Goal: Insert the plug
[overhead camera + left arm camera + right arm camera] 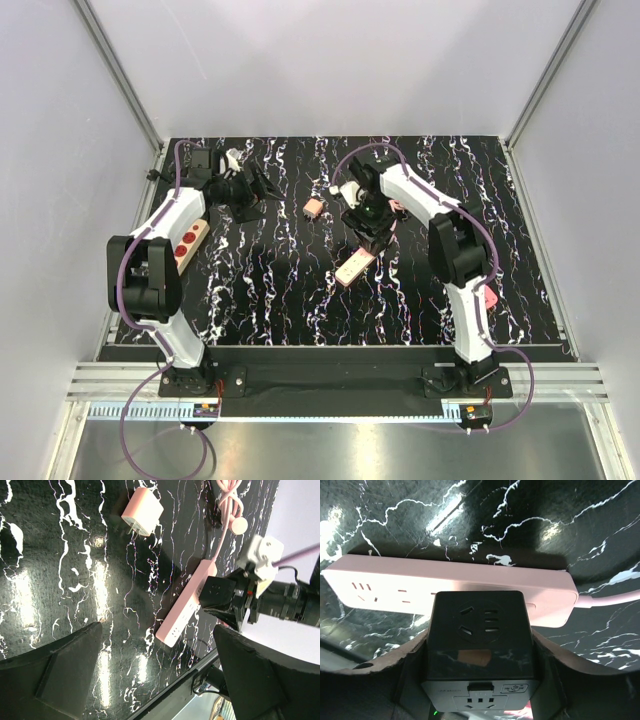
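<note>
The robot's right gripper will release the black cube, now over the strip's cord end, on the cord end of the long pink power strip [372,241] [479,605].
The plug [313,208], a small pale-pink block, lies loose on the black marbled table between the two arms; in the left wrist view the plug [142,517] shows at the top. My left gripper [262,190] is open and empty, well short of it, its dark fingers [60,670] spread wide. My right gripper [372,235] is shut on a black cube socket adapter [479,625]. The cube [220,592] sits over the cord end of the long pink power strip [395,587]. Whether the cube is seated in the strip is hidden.
The pink strip [352,268] lies slanted mid-table, its coiled pink cord [227,500] trailing toward the back. A beige strip with red sockets [190,240] lies at the left edge beside my left arm. Grey walls enclose the table on three sides.
</note>
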Motion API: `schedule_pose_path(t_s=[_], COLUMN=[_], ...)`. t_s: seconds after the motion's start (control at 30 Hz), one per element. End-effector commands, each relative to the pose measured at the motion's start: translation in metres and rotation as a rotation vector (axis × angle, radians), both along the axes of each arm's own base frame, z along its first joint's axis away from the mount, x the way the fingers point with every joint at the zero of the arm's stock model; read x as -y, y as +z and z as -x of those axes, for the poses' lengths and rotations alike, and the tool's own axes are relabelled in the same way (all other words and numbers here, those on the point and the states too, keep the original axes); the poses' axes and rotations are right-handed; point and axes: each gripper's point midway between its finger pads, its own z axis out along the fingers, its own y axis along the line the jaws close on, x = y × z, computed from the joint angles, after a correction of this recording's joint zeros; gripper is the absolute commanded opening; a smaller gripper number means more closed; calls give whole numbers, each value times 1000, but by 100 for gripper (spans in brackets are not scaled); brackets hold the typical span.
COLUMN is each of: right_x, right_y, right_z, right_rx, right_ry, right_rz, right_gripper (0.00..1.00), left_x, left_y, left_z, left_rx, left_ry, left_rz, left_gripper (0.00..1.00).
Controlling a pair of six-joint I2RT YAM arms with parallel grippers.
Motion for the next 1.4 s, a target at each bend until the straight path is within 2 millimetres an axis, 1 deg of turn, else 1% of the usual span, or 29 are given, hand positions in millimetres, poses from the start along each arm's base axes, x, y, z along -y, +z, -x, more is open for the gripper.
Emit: schedule_pose_path(t_s=[0.0,0.03,0.07,0.13,0.37,0.4,0.43,0.47,0.5,0.6,0.7,0.73,0.77,0.8,0.83,0.87,0.9,0.93,0.97,1.0,1.03,1.07,1.13,1.17,1.2,1.23,1.27,1.33,1.37], right_x=[-12,-9,-6,0,2,7,8,11,14,21,17,16,14,13,16,17,17,20,17,16,18,13,12,13,15,11,6,2,-4], right_y=[-40,-40,-41,-43,-45,-51,-51,-52,-56,-58,-55,-51,-51,-45,-47,-47,-40,-45,-45,-42,-49,-51,-58,-61,-68,-64,-65,-61,-59], right_z=[11,17,13,15,16,16,16,21,21,23,15,19,14,12,17,11,9,16,10,8,14,10,9,9,9,5,8,8,10], right_rx=[15,23,51,45,-1,-16,-26,-57,-72,-93,-34,-26,9,41,41,89,121,111,146,173,166,182,177,165,141,132,97,79,53], right_ry=[114,129,137,125,53,35,21,11,-7,-62,-121,-152,-171,-189,-205,-239,-255,-271,-279,-284,-278,-270,-262,-270,-286,-303,-307,-308,-303], right_rz=[-3,-3,4,19,-30,-16,-13,-6,4,56,53,42,30,23,34,47,38,41,21,-2,-1,-31,-40,-29,-24,-45,-74,-116,-158], right_gripper=[0,0,0,0,0,0,0,0,0,0,0,0,0,0,0,0,0,0,0,0,0,0,0,0,0,0,0,0,0], left_x=[-1,-1,-1,0,-1,-1,-1,-1,-1,-1,-1,-1,-1,-2,-1,-1,-1,-1,-1,-1,-1,-1,-1,-1,-1,-1,-2,-2,-2], left_y=[22,23,22,21,19,19,19,18,17,16,18,18,18,18,18,18,18,18,17,17,18,18,18,19,19,18,18,17,17], left_z=[-2,-2,-2,-2,-3,-3,-3,-3,-3,-3,-4,-4,-4,-4,-4,-3,-3,-3,-3,-3,-3,-3,-3,-2,-2,-2,-2,-2,-2], left_rx=[68,69,68,64,62,62,61,58,56,52,59,59,59,59,59,57,58,57,54,54,56,57,57,58,60,57,57,56,55], left_ry=[-6,-6,-6,-7,-3,-3,-4,-4,-3,-1,-2,-2,-2,-1,-2,-1,-2,-2,0,-2,-2,-3,-2,-1,-2,-2,-1,-2,-1], left_rz=[30,30,31,32,28,28,29,29,28,28,28,28,28,27,28,29,30,30,29,32,32,33,30,29,30,30,29,28,27], left_gripper=[99,99,99,99,99,99,99,99,99,99,99,99,99,99,99,99,99,99,99,99,99,99,99,99,99,99,99,99,99])
